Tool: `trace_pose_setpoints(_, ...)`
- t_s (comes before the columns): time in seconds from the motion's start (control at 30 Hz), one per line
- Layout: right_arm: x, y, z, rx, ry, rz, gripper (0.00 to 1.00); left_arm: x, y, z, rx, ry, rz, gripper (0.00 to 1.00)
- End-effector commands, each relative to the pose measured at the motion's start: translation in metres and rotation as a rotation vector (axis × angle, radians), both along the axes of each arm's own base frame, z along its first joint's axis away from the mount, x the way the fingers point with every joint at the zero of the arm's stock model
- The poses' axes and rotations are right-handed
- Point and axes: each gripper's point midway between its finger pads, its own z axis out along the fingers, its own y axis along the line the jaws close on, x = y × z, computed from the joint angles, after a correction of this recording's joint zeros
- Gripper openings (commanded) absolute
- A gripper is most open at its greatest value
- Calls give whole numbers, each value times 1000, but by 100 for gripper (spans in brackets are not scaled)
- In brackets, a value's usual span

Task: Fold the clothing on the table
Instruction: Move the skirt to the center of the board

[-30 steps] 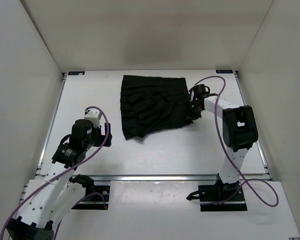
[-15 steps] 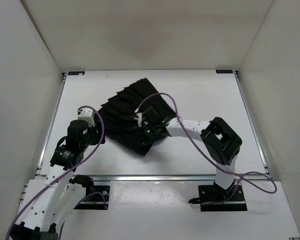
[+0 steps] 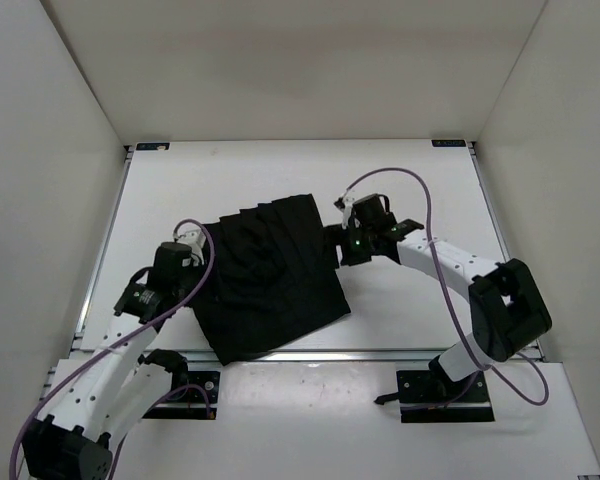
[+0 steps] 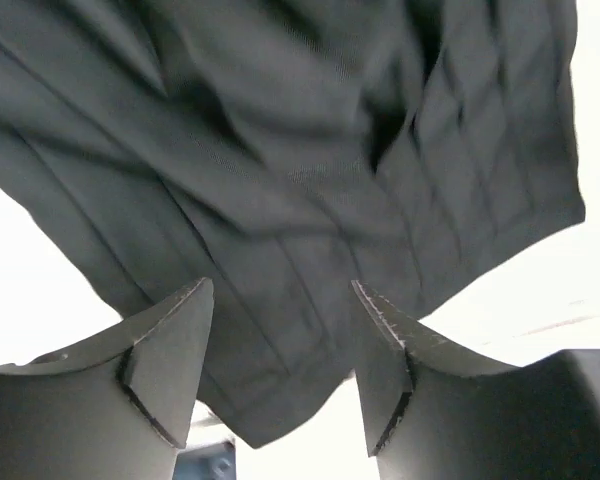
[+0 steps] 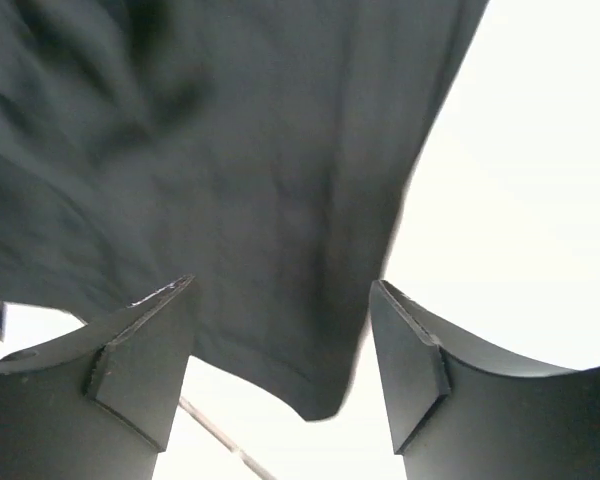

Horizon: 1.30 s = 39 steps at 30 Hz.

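Observation:
The clothing is lying crooked with its lower corner at the metal bar, so next I move it back square before my left gripper takes that corner (image 3: 225, 352).
The clothing (image 3: 275, 285) is a black pleated garment lying crumpled on the white table (image 3: 420, 180), from the middle down to the near edge. My left gripper (image 3: 201, 262) is at its left edge. In the left wrist view the left gripper (image 4: 280, 365) is open, and a corner of the clothing (image 4: 280, 160) lies between and beyond the fingers. My right gripper (image 3: 339, 246) is at the garment's right edge. In the right wrist view the right gripper (image 5: 280, 365) is open, with the clothing's (image 5: 230, 150) hem corner lying loose between the fingers.
A metal rail (image 3: 400, 354) runs along the table's near edge, and the cloth's lower corner reaches it. White walls close in the left, right and back sides. The right arm's purple cable (image 3: 425, 205) loops above its wrist.
The right gripper dragged the clothing from the back of the table toward the front left, then opened and let it go. The left gripper moved onto the garment's left edge and its jaws narrowed.

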Motion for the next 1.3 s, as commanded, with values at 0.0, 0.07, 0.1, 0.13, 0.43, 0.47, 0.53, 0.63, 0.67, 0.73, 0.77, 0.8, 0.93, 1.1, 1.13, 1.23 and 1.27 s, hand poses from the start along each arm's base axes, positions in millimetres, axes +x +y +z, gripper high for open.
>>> trace_pose_setpoints(0.0, -40, -27, -34, -131, 65, 42, 66, -21, -22, -19, -128, 107, 15, 66)
trace_pose_setpoints(0.07, -50, -34, -48, -167, 82, 59, 67, -26, -30, -39, -193, 162, 32, 63)
trace_pose_setpoints(0.1, -53, -34, -53, -170, 96, 65, 67, -28, -31, -46, -198, 179, 45, 63)
trace_pose_setpoints(0.13, -54, -31, -54, -171, 96, 77, 67, -28, -34, -53, -215, 188, 57, 63)
trace_pose_setpoints(0.43, -72, -34, -81, -216, 203, 92, 37, -12, -46, -107, -207, 251, 111, 55)
trace_pose_setpoints(0.47, -72, -34, -83, -212, 208, 86, 27, -5, -47, -110, -190, 248, 114, 54)
trace_pose_setpoints(0.53, -72, -34, -79, -192, 200, 73, 5, 9, -46, -113, -152, 240, 122, 53)
trace_pose_setpoints(0.63, -63, -34, -74, -156, 178, 25, 0, 57, -52, -102, -106, 189, 106, 52)
trace_pose_setpoints(0.67, -63, -36, -73, -133, 186, 18, 0, 64, -50, -113, -59, 216, 87, 52)
trace_pose_setpoints(0.73, -55, -36, -67, -91, 181, -6, 0, 96, -57, -108, -24, 209, 54, 52)
trace_pose_setpoints(0.77, -47, -36, -63, -72, 167, -18, 0, 113, -62, -105, -1, 216, 21, 51)
trace_pose_setpoints(0.8, -37, -40, -62, -74, 163, -47, 0, 141, -69, -85, -10, 178, 3, 54)
trace_pose_setpoints(0.93, -26, -47, -66, -73, 182, -78, 0, 153, -72, -53, -74, 117, -3, 63)
trace_pose_setpoints(1.1, -4, -60, -72, -85, 189, -117, 14, 113, -39, -39, -111, 103, 61, 73)
trace_pose_setpoints(1.13, -5, -63, -75, -93, 204, -116, 22, 103, -31, -39, -101, 98, 88, 73)
trace_pose_setpoints(1.23, -3, -64, -70, -105, 177, -123, 44, 83, -11, -51, -29, 101, 143, 73)
trace_pose_setpoints(1.27, -4, -64, -67, -112, 158, -122, 45, 76, -4, -59, -4, 116, 160, 74)
